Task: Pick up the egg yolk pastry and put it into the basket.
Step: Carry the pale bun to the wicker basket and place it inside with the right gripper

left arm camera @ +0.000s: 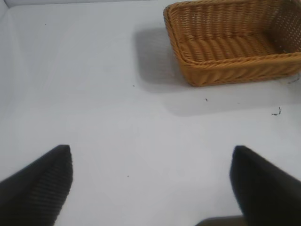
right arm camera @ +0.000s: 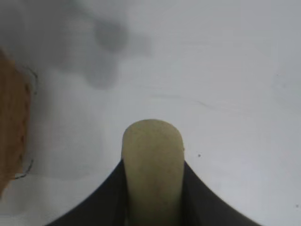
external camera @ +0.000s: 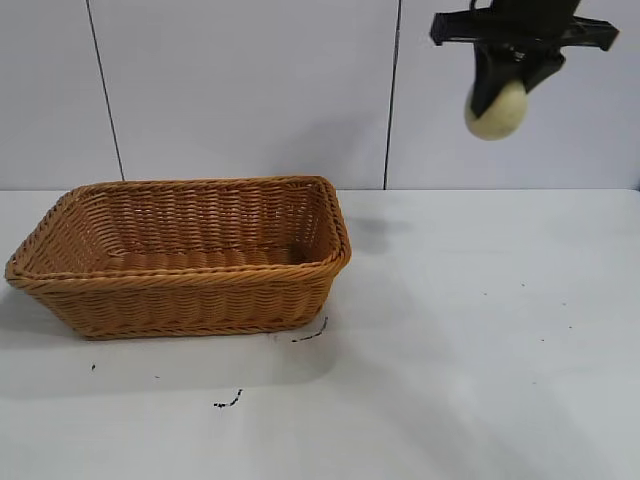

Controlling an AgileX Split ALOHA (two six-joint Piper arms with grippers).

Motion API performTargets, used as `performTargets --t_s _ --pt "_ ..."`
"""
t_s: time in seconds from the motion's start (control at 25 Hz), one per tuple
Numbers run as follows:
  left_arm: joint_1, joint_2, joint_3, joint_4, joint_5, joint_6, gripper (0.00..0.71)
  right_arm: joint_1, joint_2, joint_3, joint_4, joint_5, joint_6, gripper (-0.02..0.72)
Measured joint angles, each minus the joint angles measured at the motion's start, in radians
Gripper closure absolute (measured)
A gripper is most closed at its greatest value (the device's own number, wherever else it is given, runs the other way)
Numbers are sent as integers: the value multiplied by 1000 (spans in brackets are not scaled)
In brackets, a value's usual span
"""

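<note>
I will use my right gripper to set the egg yolk pastry, still high above the table, free on the basket's bottom behind the middle of its front rim [external camera: 194, 255].
My right gripper [external camera: 503, 95] is high above the table at the upper right, shut on the pale yellow-cream egg yolk pastry [external camera: 496, 109]. In the right wrist view the pastry [right arm camera: 152, 165] stands edge-on between the two dark fingers of the right gripper [right arm camera: 152, 188]. The orange-brown wicker basket [external camera: 60, 287] stands empty at the left of the table, well left of and below the pastry; it also shows in the left wrist view [left arm camera: 225, 73] and as a sliver in the right wrist view [right arm camera: 10, 127]. My left gripper [left arm camera: 151, 162] is open and empty above bare table, away from the basket.
The white table [external camera: 480, 340] carries a few small dark specks and marks [external camera: 228, 402] near the basket's front. A white panelled wall [external camera: 250, 90] stands behind. The pastry's shadow [right arm camera: 110, 37] falls on the table far below.
</note>
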Motion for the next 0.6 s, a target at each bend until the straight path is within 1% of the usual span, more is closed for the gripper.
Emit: performTargets --t_s 0.28,0.48,0.6 --pt "0 0 0 0 0 0 17 217 78 -140 0 -8 17 534" --pt "0 0 0 0 0 0 17 356 178 -183 0 -78 17 534" --pt "0 0 0 0 0 0 17 412 246 -184 -1 -135 17 534"
